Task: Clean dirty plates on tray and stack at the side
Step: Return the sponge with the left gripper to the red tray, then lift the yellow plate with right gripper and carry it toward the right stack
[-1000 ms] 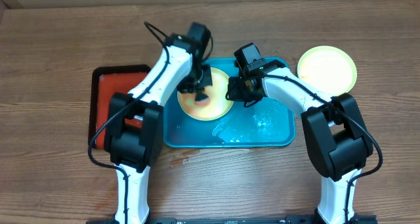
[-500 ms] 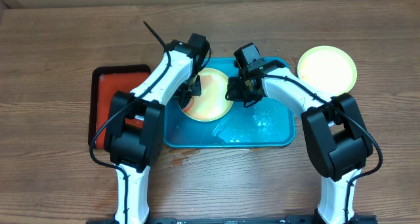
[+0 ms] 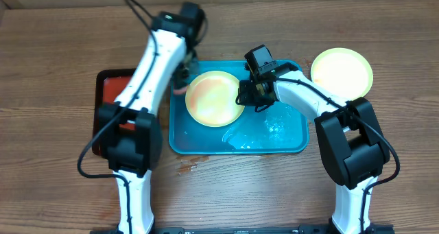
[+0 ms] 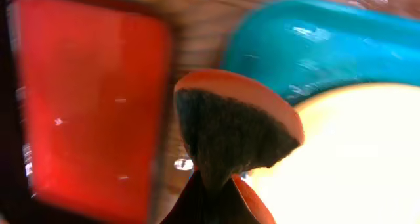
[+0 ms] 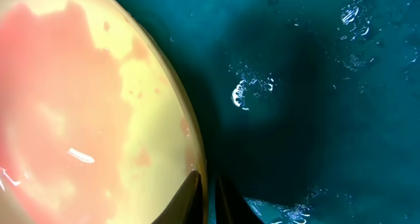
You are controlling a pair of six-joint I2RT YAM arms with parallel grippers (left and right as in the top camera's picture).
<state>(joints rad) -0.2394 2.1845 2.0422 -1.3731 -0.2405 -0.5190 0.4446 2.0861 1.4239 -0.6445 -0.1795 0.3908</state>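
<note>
I need to release the orange sponge with my left gripper near the middle of the red-orange tray (image 3: 130,105) (image 4: 95,83) with the black rim.
A pale yellow-green plate (image 3: 214,98) with red-orange smears lies in the left half of the turquoise tray (image 3: 274,134). My right gripper (image 3: 244,93) is shut on this plate's right rim; in the right wrist view the rim runs between the two dark fingertips (image 5: 191,196) over the wet tray (image 5: 315,119), beside the smeared plate (image 5: 79,99). My left gripper (image 3: 182,81) hovers at the tray's left rim, shut on an orange sponge (image 4: 233,122) with a dark scouring face. A second pale plate (image 3: 341,71) sits on the table to the right of the tray.
A red-orange tray with a black rim (image 3: 116,97) lies left of the turquoise tray, partly under the left arm; it fills the left of the left wrist view (image 4: 85,99). Water pools on the turquoise tray's floor (image 3: 271,127). The table is brown wood.
My left arm has swung off the plate, back and to the left, carrying the sponge to the tray's left rim. The plate's face is uncovered. The right gripper has held still.
</note>
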